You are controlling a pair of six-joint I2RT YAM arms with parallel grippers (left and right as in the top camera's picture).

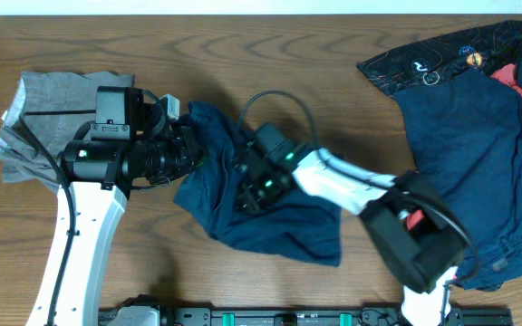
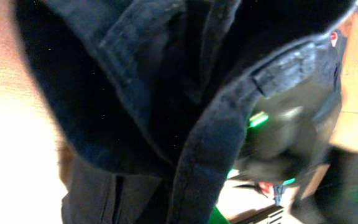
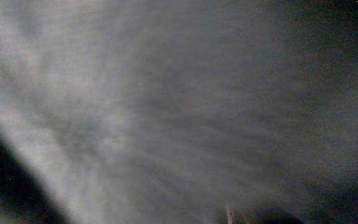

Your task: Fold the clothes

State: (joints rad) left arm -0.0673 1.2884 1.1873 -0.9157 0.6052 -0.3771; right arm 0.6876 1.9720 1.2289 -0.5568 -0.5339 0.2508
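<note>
The dark navy garment, now crumpled at the table's middle, will be released by my left gripper on the table's middle (image 1: pixel 301 197), toward the large navy trousers.
A dark navy garment (image 1: pixel 275 222) lies crumpled at the table's middle. My left gripper (image 1: pixel 195 145) is at its upper left edge, where the cloth bunches up toward it. The left wrist view is filled with navy fabric and a waistband (image 2: pixel 210 143); the cloth looks held, but the fingers are hidden. My right gripper (image 1: pixel 247 186) is pressed down on the garment's middle. The right wrist view shows only blurred fabric (image 3: pixel 166 112), with the jaws hidden. Large navy trousers (image 1: pixel 478 154), a black printed garment (image 1: pixel 442 54) and a red one (image 1: pixel 512 78) lie piled at the right. A grey garment (image 1: pixel 39 113) lies at the far left.
The wooden table (image 1: pixel 333 54) shows bare wood at the back middle and the front left. The left arm's white link (image 1: pixel 80 244) crosses the front left. A black rail (image 1: pixel 270 317) runs along the front edge.
</note>
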